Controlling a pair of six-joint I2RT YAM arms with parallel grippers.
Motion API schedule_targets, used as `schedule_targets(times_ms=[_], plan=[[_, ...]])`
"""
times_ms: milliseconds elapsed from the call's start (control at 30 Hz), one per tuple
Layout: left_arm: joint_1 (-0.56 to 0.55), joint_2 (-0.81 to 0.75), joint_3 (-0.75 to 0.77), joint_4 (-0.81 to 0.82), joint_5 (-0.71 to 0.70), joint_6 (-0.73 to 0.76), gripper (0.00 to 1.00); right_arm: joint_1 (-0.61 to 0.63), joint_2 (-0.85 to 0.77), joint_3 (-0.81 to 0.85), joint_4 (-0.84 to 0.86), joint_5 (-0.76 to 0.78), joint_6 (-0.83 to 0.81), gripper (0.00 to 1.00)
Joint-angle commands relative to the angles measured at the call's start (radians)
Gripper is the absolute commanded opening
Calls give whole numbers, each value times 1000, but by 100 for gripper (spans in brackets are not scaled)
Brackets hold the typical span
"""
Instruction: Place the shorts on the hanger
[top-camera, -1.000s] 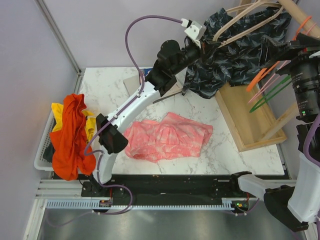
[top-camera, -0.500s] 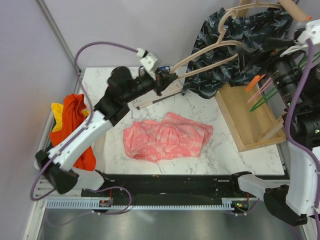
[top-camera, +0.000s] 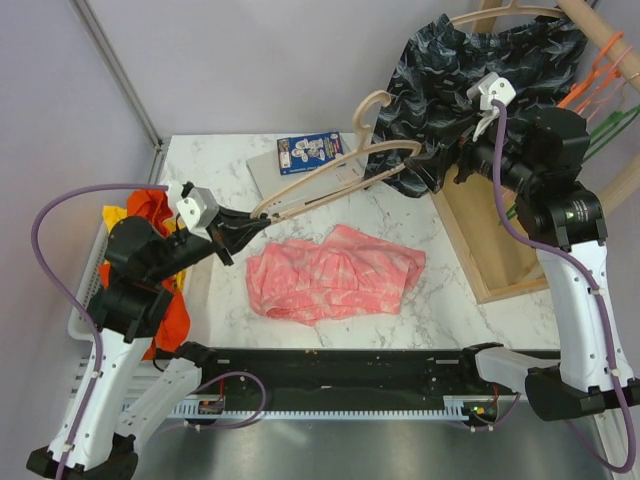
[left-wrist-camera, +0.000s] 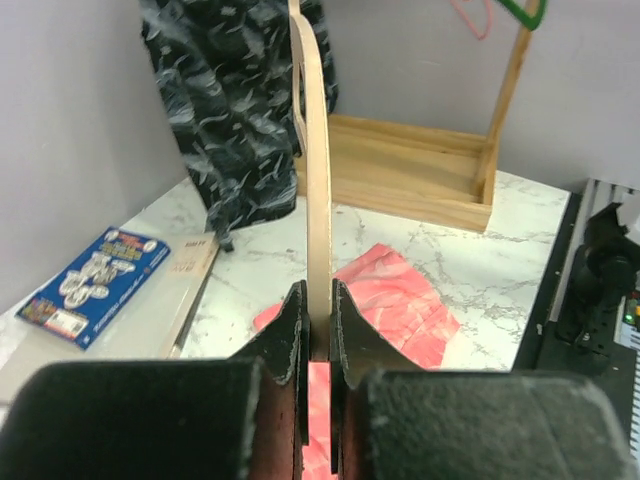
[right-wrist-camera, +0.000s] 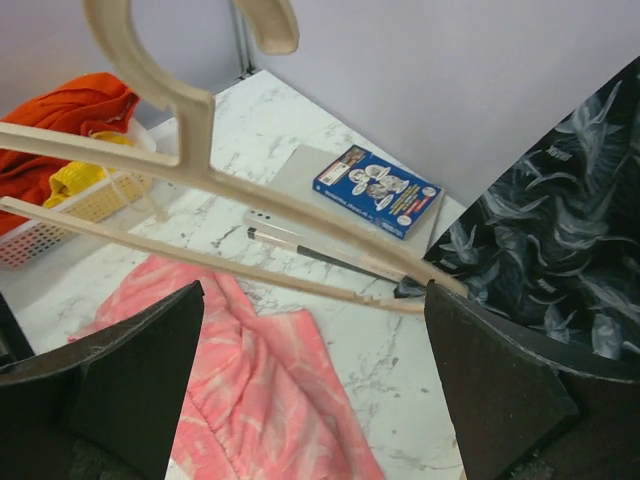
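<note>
I should open my left gripper and let go of the pale tan hanger across the middle of the crumpled salmon-pink shorts (left-wrist-camera: 346, 328).
The salmon-pink shorts (top-camera: 335, 272) lie crumpled flat on the marble table, near the front middle. My left gripper (top-camera: 240, 233) is shut on the left end of the pale tan hanger (top-camera: 330, 180) and holds it in the air above the shorts, hook (top-camera: 372, 102) toward the back. In the left wrist view the fingers clamp the hanger's edge (left-wrist-camera: 318, 200) at the gripper (left-wrist-camera: 317, 295), with the shorts (left-wrist-camera: 400, 300) below. My right gripper (top-camera: 437, 170) is open and empty near the hanger's right end. In the right wrist view the gripper (right-wrist-camera: 312, 290) hangs above the hanger (right-wrist-camera: 200, 170) and the shorts (right-wrist-camera: 250, 390).
Dark navy shorts (top-camera: 470, 70) hang on another hanger at the back right above a wooden rack base (top-camera: 500, 240). Orange and green hangers (top-camera: 600, 60) hang at the far right. A blue card pack (top-camera: 310, 150) lies at the back. A white basket (top-camera: 85, 300) with orange-red and yellow garments is at the left.
My left arm has swung from the back-right rack to the front left, carrying the hanger out over the table. My right arm has moved in from the right toward the hanger.
</note>
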Motion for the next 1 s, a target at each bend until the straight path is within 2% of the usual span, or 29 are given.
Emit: schedule_targets(times_ms=[0, 67, 200, 233, 300, 333, 367, 467, 500, 567, 600, 733, 833, 967], plan=[[10, -28, -57, -35, -188, -4, 2, 3, -20, -16, 83, -39, 138, 98], [10, -43, -93, -10, -213, 10, 2, 14, -35, -73, 106, -16, 288, 96], [10, -82, -149, 36, -179, 38, 2, 104, -32, -116, 128, 80, 362, 95], [10, -88, -155, 36, -156, 36, 2, 124, -16, -110, 134, 102, 339, 95], [10, -91, -155, 23, -67, 30, 2, 187, 1, -84, 146, 88, 194, 96], [10, -94, -156, 23, -50, 27, 2, 200, 12, -78, 145, 34, 128, 97], [10, -98, -155, 13, 1, 34, 2, 207, 12, -84, 153, 4, -23, 98], [10, -114, -161, -10, 71, 48, 2, 214, 6, -132, 159, -60, -174, 98], [10, -118, -164, -16, 86, 68, 2, 214, 9, -142, 134, -65, -267, 98], [10, -131, -181, -20, 123, 90, 2, 212, -3, -173, 124, -51, -319, 98], [10, -137, -186, -27, 131, 115, 2, 214, -8, -181, 87, -50, -400, 98], [10, -137, -201, -73, 209, 166, 2, 212, -67, -256, 12, -33, -478, 98], [10, -144, -225, -95, 263, 224, 2, 214, -123, -323, -8, -19, -466, 98], [10, -146, -253, -165, 315, 341, 2, 214, -202, -383, -65, -79, -469, 97]])
